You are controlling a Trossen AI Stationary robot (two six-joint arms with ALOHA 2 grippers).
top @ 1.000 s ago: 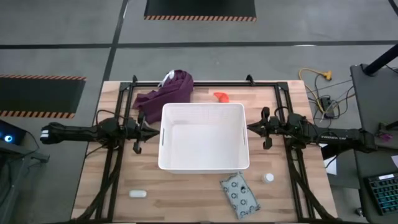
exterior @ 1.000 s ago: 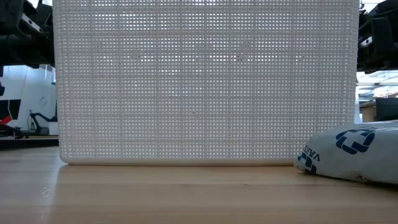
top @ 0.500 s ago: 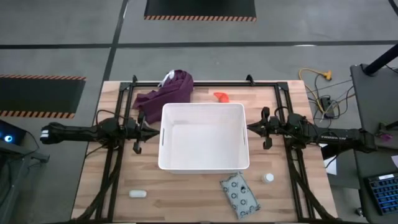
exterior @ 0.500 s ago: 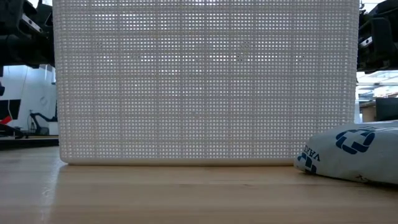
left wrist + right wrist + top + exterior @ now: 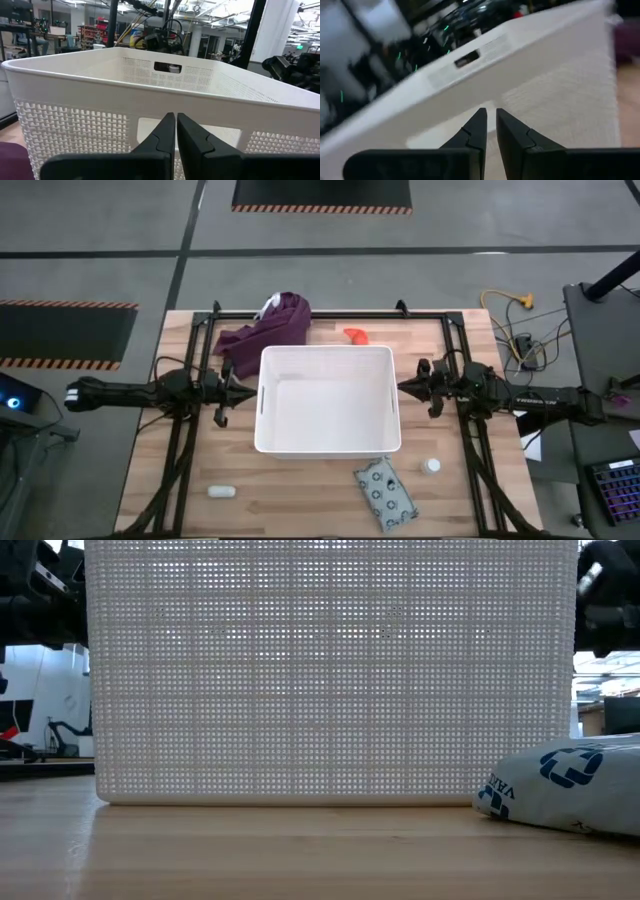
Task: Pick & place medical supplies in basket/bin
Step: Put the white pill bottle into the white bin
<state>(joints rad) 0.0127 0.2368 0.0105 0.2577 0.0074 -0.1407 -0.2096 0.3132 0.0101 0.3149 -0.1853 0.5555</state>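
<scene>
My right gripper is going to close on the cap of the tiny white bottle (image 5: 432, 465) that stands next to the grey-green dotted packet.
The white basket (image 5: 326, 442) stands in the middle of the table and fills the low view (image 5: 330, 670). The grey-green dotted packet (image 5: 385, 495) lies flat by its near right corner, also seen in the low view (image 5: 565, 785). The tiny white bottle (image 5: 431, 466) stands right of the packet. The white oblong piece (image 5: 221, 491) lies near the table's near left. The orange tube (image 5: 355, 335) lies behind the basket. My left gripper (image 5: 252, 388) (image 5: 175, 116) points at the basket's left wall, shut. My right gripper (image 5: 402, 387) (image 5: 489, 111) points at the right wall, shut.
A purple cloth (image 5: 265, 328) lies heaped at the far left of the table, behind the basket's far left corner. Black frame rails (image 5: 187, 440) run along both sides of the tabletop. Bare wood (image 5: 300, 500) shows along the near edge, between the oblong piece and the packet.
My right gripper has begun to move beside the basket's right wall: it has turned slightly, and its wrist view shows blurred. The basket and the supplies lie as they did.
</scene>
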